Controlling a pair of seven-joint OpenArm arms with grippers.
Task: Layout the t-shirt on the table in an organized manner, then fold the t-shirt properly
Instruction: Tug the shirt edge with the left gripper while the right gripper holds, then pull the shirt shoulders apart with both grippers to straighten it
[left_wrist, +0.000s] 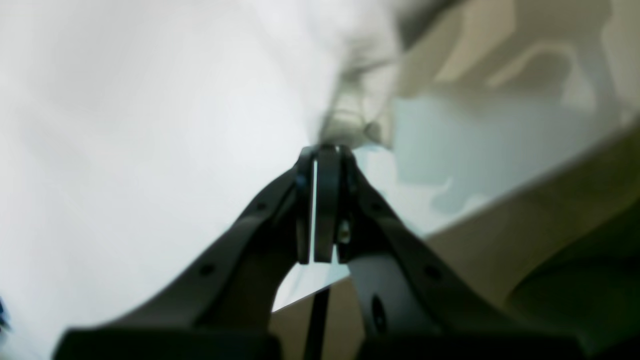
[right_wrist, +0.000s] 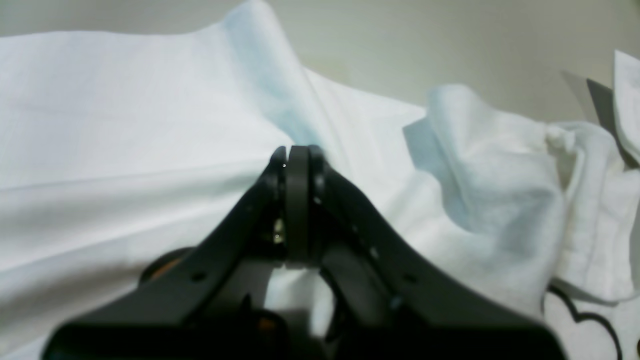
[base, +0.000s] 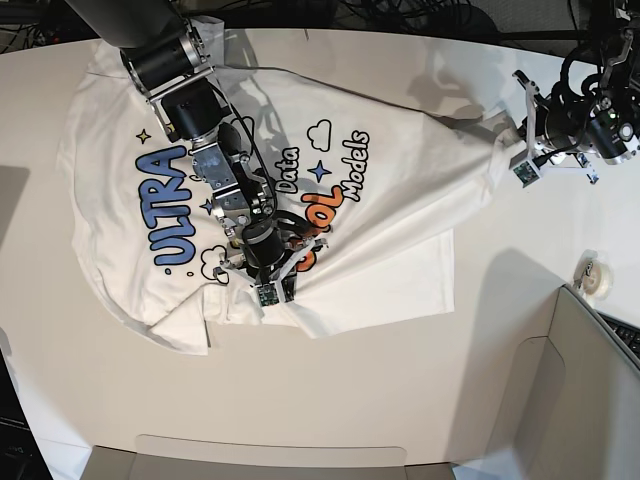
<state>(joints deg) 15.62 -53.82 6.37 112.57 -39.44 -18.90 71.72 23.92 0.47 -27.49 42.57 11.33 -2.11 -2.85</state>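
Observation:
The end of the t-shirt bunches to a point at my left gripper, so this gripper should open and grab the t-shirt's back edge (base: 462, 122) to spread that end.
The white t-shirt (base: 400, 170) lies print-up and creased on the off-white table (base: 400, 380). My right gripper (base: 265, 285) sits at the shirt's lower middle, beside the orange lettering, shut on a pinched ridge of fabric; the right wrist view shows the gripper (right_wrist: 295, 150) closed in rumpled white cloth (right_wrist: 125, 100). My left gripper (base: 507, 143) is at the shirt's far right tip, shut on a bunched end of it. In the left wrist view the bunched cloth (left_wrist: 352, 117) shows just beyond that gripper's closed fingertips.
A roll of tape (base: 597, 278) lies on the table at the right. Grey-beige panels stand at the lower right (base: 590, 400) and along the front edge (base: 270, 460). Cables run along the back edge.

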